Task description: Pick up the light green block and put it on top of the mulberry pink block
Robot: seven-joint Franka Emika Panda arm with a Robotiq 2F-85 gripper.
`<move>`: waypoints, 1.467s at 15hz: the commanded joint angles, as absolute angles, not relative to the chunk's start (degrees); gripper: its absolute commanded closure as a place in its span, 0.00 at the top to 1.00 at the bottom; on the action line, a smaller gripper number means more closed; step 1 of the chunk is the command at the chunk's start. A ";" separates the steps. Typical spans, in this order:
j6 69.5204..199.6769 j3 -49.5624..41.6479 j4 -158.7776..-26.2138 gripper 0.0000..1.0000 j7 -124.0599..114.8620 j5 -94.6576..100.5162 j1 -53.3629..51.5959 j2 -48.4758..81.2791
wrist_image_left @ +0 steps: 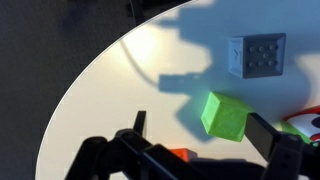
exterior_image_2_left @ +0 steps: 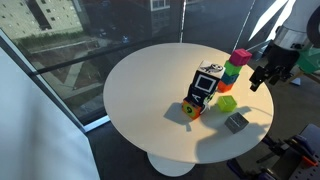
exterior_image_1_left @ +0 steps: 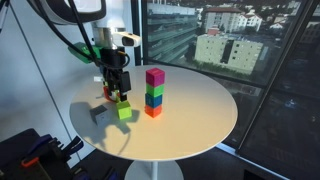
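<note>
Next, my gripper closes on two opposite sides point(exterior_image_1_left: 123, 110) point(wrist_image_left: 228, 116) of the light green block, which is lying between the grey cube and the stack.
The light green block point(exterior_image_1_left: 124, 111) lies on the round white table, apart from the stack; it also shows in an exterior view point(exterior_image_2_left: 227, 103) and in the wrist view point(wrist_image_left: 225, 116). The mulberry pink block point(exterior_image_1_left: 155, 76) tops a stack of a darker green, a blue and an orange-red cube; it also shows in an exterior view point(exterior_image_2_left: 242, 58). My gripper point(exterior_image_1_left: 117, 90) hangs open and empty well above the table, close to the light green block, and shows in an exterior view point(exterior_image_2_left: 260, 80). In the wrist view the block lies between the open fingers point(wrist_image_left: 200, 122), nearer the right one.
A grey cube point(exterior_image_2_left: 236, 122) lies near the light green block and shows in the wrist view point(wrist_image_left: 257, 55). A black-and-white object on an orange base point(exterior_image_2_left: 203, 90) stands near the table's middle. The table edge point(wrist_image_left: 90, 75) curves close by.
</note>
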State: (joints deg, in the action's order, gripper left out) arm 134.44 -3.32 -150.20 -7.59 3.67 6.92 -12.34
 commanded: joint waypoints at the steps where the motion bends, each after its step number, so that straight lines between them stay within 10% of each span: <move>1: 135.16 -3.27 -150.29 1.00 -8.54 4.21 6.84 -12.03; 22: 152.76 0.14 -149.05 1.00 -25.02 5.02 2.24 1.06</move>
State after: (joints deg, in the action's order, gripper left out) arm 151.21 0.21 -150.57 -22.70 4.06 2.96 -0.99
